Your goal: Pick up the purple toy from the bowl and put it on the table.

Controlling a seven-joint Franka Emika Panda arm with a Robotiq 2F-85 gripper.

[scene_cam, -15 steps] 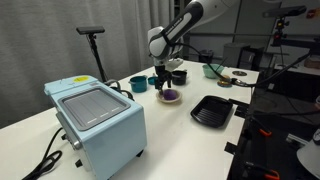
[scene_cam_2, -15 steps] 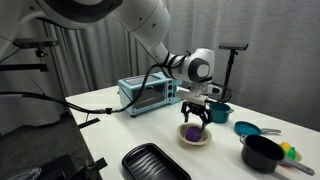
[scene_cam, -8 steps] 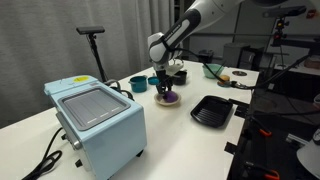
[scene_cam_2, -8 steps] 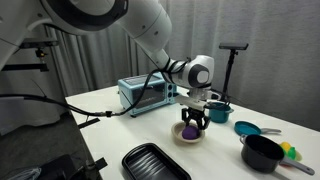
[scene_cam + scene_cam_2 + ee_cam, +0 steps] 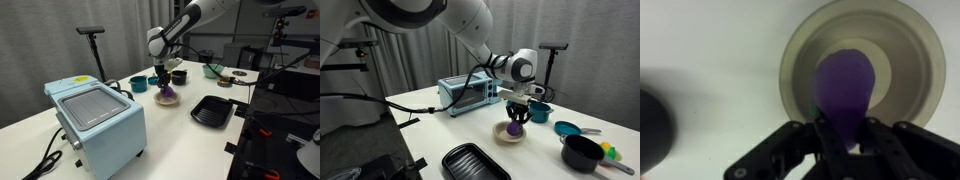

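The robot's gripper should set the purple toy down on the white table (image 5: 187, 131) next to the black tray, toward the toaster oven.
The purple toy (image 5: 845, 88) hangs between my fingers, a little above the cream bowl (image 5: 800, 60). My gripper (image 5: 845, 140) is shut on its near end. In both exterior views the gripper (image 5: 166, 86) (image 5: 516, 117) points straight down over the bowl (image 5: 172, 101) (image 5: 514, 139), with the toy (image 5: 168, 94) (image 5: 514, 128) pinched at its tips. The bowl rests on the white table (image 5: 180, 140) (image 5: 430, 125). The wrist view shows the bowl's inside bare beneath the toy.
A light blue toaster oven (image 5: 95, 120) (image 5: 467, 93) stands on the table. A black tray (image 5: 212, 110) (image 5: 475, 163) lies close to the bowl. A teal bowl (image 5: 138, 84), a teal pan (image 5: 180, 76) and a black pot (image 5: 582, 152) stand nearby.
The gripper came down over the bowl and its jaws closed on the purple toy. The toy now sits slightly higher than before.
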